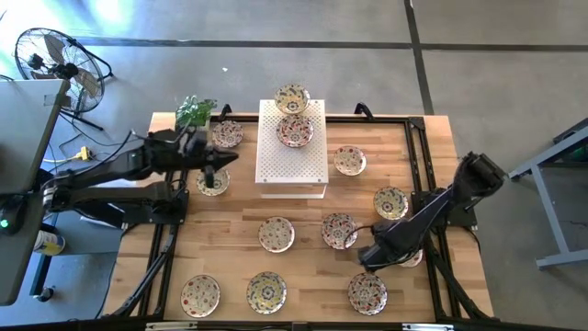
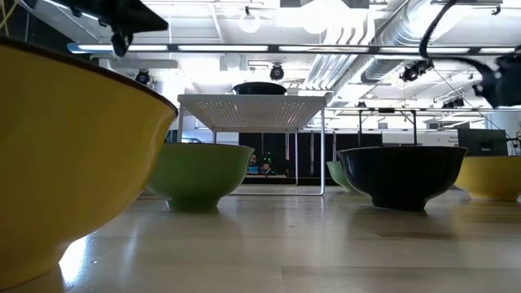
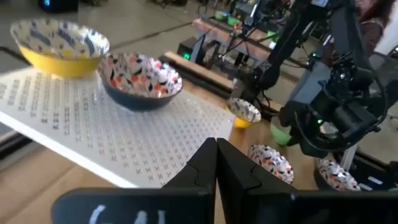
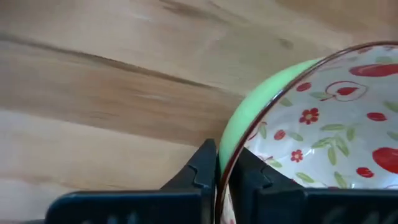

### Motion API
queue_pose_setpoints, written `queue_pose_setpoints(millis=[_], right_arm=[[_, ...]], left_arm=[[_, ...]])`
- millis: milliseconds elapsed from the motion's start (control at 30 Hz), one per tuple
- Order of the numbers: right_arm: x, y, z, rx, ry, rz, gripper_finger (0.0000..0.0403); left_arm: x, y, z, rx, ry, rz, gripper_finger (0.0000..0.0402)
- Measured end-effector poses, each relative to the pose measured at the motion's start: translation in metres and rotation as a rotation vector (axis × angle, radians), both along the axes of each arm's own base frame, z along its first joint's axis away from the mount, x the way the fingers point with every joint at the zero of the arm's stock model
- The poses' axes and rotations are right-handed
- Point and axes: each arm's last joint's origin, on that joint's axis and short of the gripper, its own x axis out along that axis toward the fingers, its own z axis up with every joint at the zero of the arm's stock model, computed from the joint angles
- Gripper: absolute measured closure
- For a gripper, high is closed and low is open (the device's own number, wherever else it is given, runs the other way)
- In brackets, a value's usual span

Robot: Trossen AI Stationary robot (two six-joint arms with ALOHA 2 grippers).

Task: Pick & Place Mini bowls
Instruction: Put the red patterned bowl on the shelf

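Next, my right gripper lets go of the green-sided mini bowl on the white perforated shelf, between the dark-sided bowl and the shelf's near edge (image 1: 295,165).
Several mini bowls lie spread over the wooden table (image 1: 303,267), cream inside with red and green flower patterns. Two more stand on the white perforated block (image 1: 292,156): a yellow-sided one (image 1: 292,97) and a dark-sided one (image 1: 295,130). My right gripper (image 4: 217,155) is shut on the rim of a green-sided mini bowl (image 4: 323,118), one finger inside and one outside. From above, that gripper (image 1: 369,256) is low at the table's right, and the arm hides most of that bowl. My left gripper (image 3: 216,163) is shut and empty, held above the table by the block's left edge (image 1: 217,167).
A black frame (image 1: 418,147) runs round the table's edges. A fan (image 1: 55,57) and a grey stand (image 1: 28,138) are off to the left. At table height, a large yellow bowl (image 2: 73,155), a green one (image 2: 195,175) and a black one (image 2: 401,175) show close by.
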Motion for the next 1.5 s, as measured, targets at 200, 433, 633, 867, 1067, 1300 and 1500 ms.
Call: queue_pose_setpoints(millis=[200, 433, 633, 867, 1067, 1300, 1500], right_arm=[[0.012, 0.003, 0.054, -0.053, -0.201, 0.247, 0.0395], [0.033, 0.010, 0.121, -0.061, -0.410, 0.675, 0.0394], [0.056, -0.017, 0.180, -0.175, -0.548, 0.821, 0.0390], [0.113, -0.069, 0.205, -0.339, -0.483, 1.109, 0.0393], [0.171, -0.106, 0.197, -0.434, -0.382, 1.328, 0.0393], [0.203, -0.127, 0.174, -0.406, -0.231, 1.504, 0.0392], [0.209, -0.129, 0.166, -0.416, -0.183, 1.585, 0.0392]], left_arm=[[-0.017, -0.005, 0.004, 0.023, -0.032, -0.016, 0.0401], [-0.028, -0.008, 0.006, 0.041, -0.051, -0.032, 0.0401], [-0.030, -0.010, 0.007, 0.026, -0.068, -0.052, 0.0401], [-0.030, -0.011, 0.008, 0.022, -0.082, -0.092, 0.0401], [-0.030, -0.011, 0.008, 0.022, -0.082, -0.095, 0.0401], [-0.030, -0.011, 0.007, 0.025, -0.075, -0.096, 0.0401], [-0.030, -0.011, 0.006, 0.024, -0.063, -0.096, 0.0401]])
